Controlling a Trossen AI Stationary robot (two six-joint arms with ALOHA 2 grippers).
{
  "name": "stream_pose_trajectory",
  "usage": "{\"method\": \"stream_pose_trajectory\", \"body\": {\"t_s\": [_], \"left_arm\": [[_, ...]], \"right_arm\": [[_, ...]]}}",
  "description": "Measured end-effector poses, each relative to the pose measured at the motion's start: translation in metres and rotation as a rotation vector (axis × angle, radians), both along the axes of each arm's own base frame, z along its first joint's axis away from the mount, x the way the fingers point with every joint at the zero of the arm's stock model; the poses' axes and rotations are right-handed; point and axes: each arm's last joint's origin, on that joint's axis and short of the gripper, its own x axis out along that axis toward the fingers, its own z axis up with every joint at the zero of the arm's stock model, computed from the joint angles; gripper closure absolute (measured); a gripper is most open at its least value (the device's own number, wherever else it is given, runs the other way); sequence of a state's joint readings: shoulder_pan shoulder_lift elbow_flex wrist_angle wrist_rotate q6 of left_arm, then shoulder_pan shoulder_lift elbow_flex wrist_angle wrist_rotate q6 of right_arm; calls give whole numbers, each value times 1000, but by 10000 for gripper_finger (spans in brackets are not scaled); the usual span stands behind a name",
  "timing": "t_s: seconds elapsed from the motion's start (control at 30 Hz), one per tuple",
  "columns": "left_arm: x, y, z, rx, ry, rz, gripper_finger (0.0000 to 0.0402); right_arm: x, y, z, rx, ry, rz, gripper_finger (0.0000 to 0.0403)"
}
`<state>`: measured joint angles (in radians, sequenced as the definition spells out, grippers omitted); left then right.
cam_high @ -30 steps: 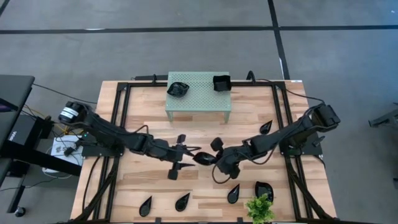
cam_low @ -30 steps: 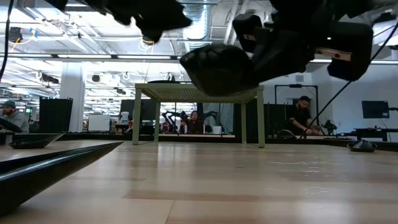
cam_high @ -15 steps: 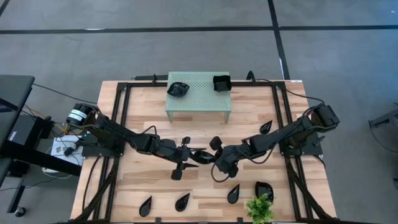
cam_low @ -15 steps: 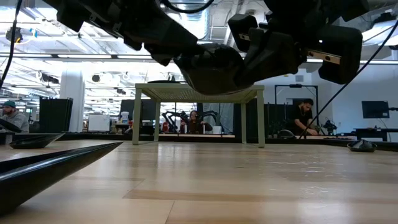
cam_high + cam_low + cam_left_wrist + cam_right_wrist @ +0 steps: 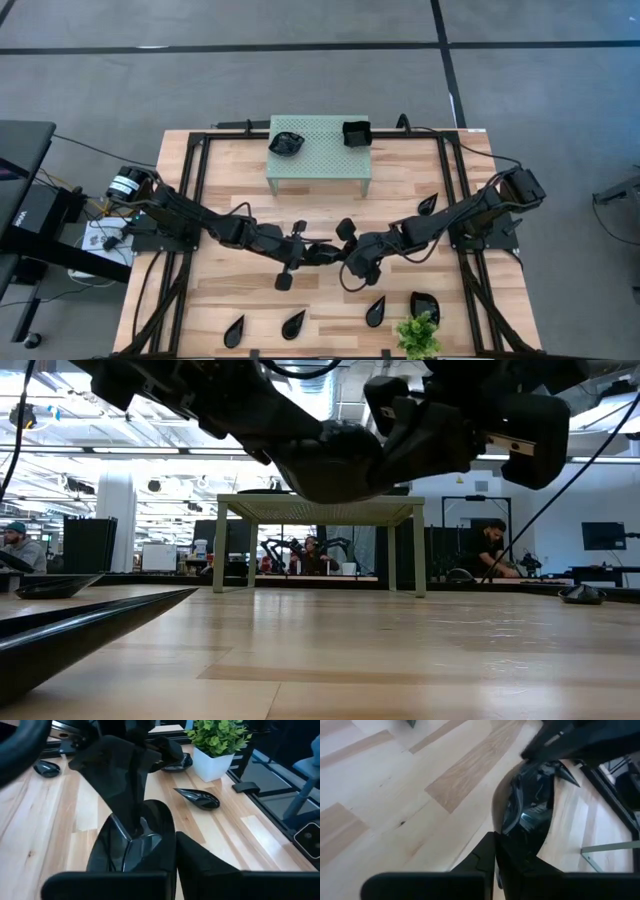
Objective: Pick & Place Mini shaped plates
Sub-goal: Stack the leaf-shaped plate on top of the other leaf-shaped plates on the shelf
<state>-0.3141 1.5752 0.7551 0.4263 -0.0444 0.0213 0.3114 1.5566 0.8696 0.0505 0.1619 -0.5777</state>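
Note:
Next, my left gripper sets the glossy black mini plate down and lets go of it on the rounded black plate atop the pale green stand (image 5: pixel 287 143).
A glossy black mini plate (image 5: pixel 331 254) hangs above the middle of the table between my two grippers. My left gripper (image 5: pixel 320 251) reaches it from the table's left and is shut on it. My right gripper (image 5: pixel 344 257) comes from the right and is shut on it too. The low view shows the plate (image 5: pixel 335 465) well above the wood. Two more plates (image 5: pixel 286 142) (image 5: pixel 356 132) lie on top of the pale green stand (image 5: pixel 320 165). Teardrop plates (image 5: pixel 293 323) (image 5: pixel 375 311) and a rounded one (image 5: pixel 424 305) lie on the table near the front edge. My left gripper pinches the plate's rim (image 5: pixel 169 851) between its two fingers on the side toward the table's left. The fingers come in about level from the left. The plate is lifted clear of the table. My right gripper pinches the opposite rim (image 5: pixel 512 837) between its two fingers, reaching roughly level from the table's right. The plate hangs clear of the table between the two grippers.
A small green plant (image 5: pixel 418 335) in a white pot stands at the front right. More teardrop plates lie at the front left (image 5: pixel 233 328) and right of centre (image 5: pixel 428 204). Black frame rails (image 5: pixel 196 180) run along the table's sides. People sit in the room behind.
My left gripper has moved toward the table's right, up to the plate held by my right gripper, and has shut on the plate's near rim. The plate has stayed lifted at about the same place.

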Motion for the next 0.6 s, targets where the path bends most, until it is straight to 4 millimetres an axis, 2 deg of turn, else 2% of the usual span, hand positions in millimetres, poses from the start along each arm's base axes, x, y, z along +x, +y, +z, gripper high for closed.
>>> {"method": "stream_pose_trajectory", "body": {"t_s": [0.13,0.6], "left_arm": [[0,0,0,0,-1,0,392],[0,0,1,-7,-2,-15,394]], "right_arm": [[3,-1,5,-1,2,-6,382],[9,3,25,-10,31,-3,294]]}}
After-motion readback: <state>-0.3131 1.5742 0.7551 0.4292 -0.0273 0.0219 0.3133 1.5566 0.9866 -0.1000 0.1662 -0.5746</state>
